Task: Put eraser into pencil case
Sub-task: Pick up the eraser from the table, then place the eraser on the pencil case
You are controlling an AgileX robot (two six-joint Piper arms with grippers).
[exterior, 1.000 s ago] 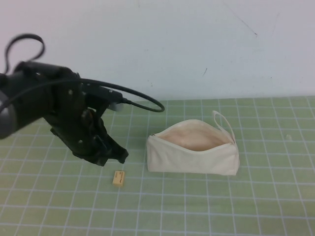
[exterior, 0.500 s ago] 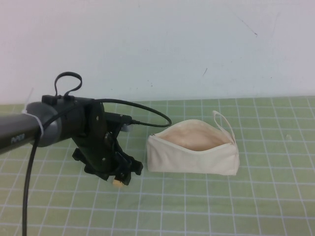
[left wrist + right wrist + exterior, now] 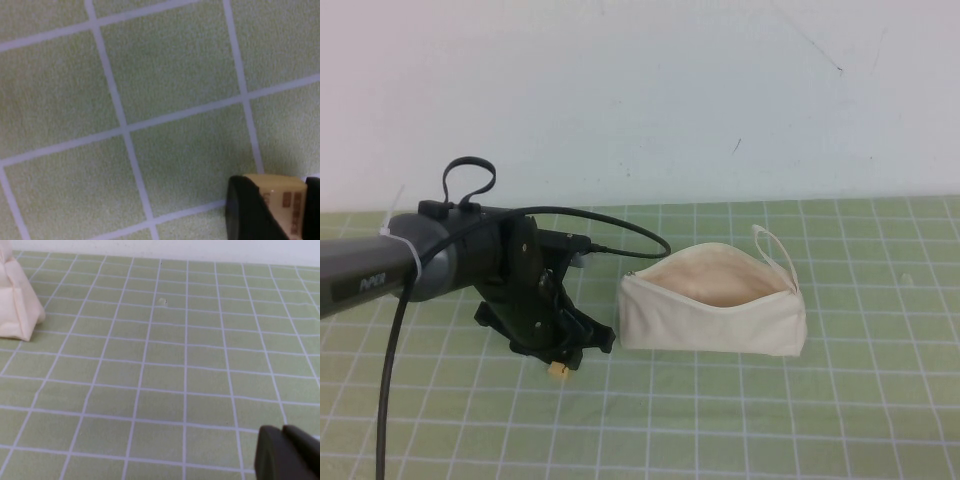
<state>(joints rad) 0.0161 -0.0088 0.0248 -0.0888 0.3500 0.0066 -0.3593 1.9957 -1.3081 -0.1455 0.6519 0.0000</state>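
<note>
I should let go of the eraser with my left gripper on the beige lining inside the open pencil case (image 3: 698, 283).
The eraser (image 3: 558, 371), a tiny pale yellow-cream block, lies on the green grid mat to the left of the pencil case (image 3: 712, 310). The case is a cream-white pouch, zip open, beige lining showing, loop strap at its right end. My left gripper (image 3: 565, 355) is down over the eraser. In the left wrist view the eraser (image 3: 280, 187) sits between the two black fingers (image 3: 245, 212), which touch both its sides. My right gripper (image 3: 286, 452) is out of the high view; its fingers are together over bare mat, with one end of the case (image 3: 15, 305) far from it.
The green mat with white grid lines (image 3: 820, 420) covers the table up to a white wall (image 3: 670, 90) at the back. The left arm's black cable (image 3: 610, 225) loops above the mat between arm and case.
My left arm has swung down and to the right onto the eraser, and its fingers now hold the eraser between them. The pencil case has not moved.
</note>
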